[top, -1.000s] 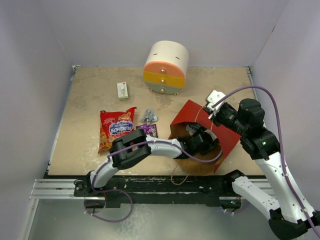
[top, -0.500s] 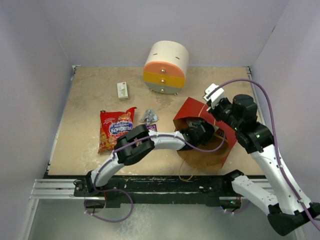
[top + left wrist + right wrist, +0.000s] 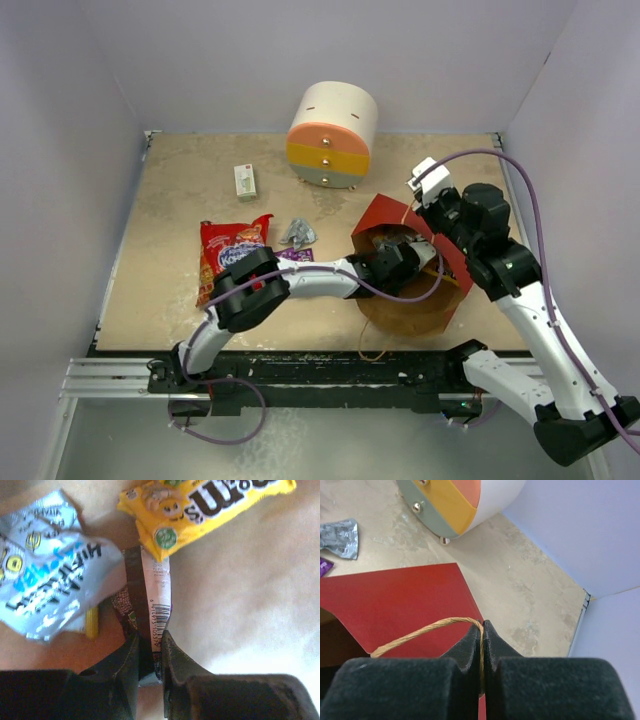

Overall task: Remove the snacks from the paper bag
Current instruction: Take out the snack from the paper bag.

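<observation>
I will let go of the dark brown candy wrapper with my left gripper on top of the purple wrapper [image 3: 300, 269] next to the red candy bag. The brown wrapper is still inside the paper bag.
The red paper bag [image 3: 385, 222] lies on its side, mouth toward the left arm; its red wall also shows in the right wrist view [image 3: 405, 600]. My left gripper [image 3: 151, 645] reaches inside the bag [image 3: 395, 262] and is shut on a dark brown candy wrapper [image 3: 145, 605] with a barcode. A yellow candy pack [image 3: 200, 505] and a silver-blue wrapper [image 3: 47, 590] lie beside it on the kraft floor. My right gripper [image 3: 482, 630] is shut on the bag's twisted paper handle [image 3: 420, 632]. The red candy bag [image 3: 228, 250], a silver wrapper [image 3: 297, 233] and a purple wrapper [image 3: 296, 255] lie on the table.
A round white-orange-yellow drawer unit [image 3: 333, 135] stands at the back, also in the right wrist view [image 3: 455, 505]. A small white-green box [image 3: 245, 181] lies at the back left. Pale grey walls enclose the table on three sides.
The right gripper has pulled the handle back, tilting the bag. The left gripper has closed on the dark brown wrapper.
</observation>
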### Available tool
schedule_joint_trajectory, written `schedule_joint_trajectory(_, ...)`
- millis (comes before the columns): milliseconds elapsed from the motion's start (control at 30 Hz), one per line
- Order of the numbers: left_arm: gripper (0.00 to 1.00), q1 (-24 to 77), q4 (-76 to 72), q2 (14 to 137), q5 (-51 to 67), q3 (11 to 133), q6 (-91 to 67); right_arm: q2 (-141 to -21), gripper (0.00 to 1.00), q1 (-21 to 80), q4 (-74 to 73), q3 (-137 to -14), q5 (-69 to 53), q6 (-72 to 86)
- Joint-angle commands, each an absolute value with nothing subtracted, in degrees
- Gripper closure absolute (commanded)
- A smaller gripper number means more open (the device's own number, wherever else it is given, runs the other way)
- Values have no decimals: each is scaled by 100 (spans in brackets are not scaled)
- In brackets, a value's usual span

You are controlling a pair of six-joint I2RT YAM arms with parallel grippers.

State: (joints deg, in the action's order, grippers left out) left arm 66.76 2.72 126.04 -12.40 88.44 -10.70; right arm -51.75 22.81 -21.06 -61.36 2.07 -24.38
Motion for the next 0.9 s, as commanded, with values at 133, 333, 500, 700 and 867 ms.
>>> schedule_joint_trajectory(133, 98, 6688, 1397, 11155, -756, 8183, -1055, -5015, 100, 2262, -1349, -6092, 63, -2237)
schedule_joint_trajectory(333, 98, 6788, 1865, 10163, -264, 7643, -985, -4779, 100, 2268, -1147, -5850, 56, -2202)
schedule_joint_trajectory(500, 98, 6812, 2196, 9399, 48, 7301, -1024, -4712, 100, 2265, -1136, -5846, 1, -2252)
schedule_joint_trajectory(700, 100, 6812, 2465, 8731, 222, 7111, -1466, -4586, 100, 2267, -1180, -5818, -86, -2228)
schedule_joint_trajectory(867, 100, 6811, 2500, 8039, 366, 6766, -1907, -4491, 100, 2267, -1229, -5817, -246, -2156)
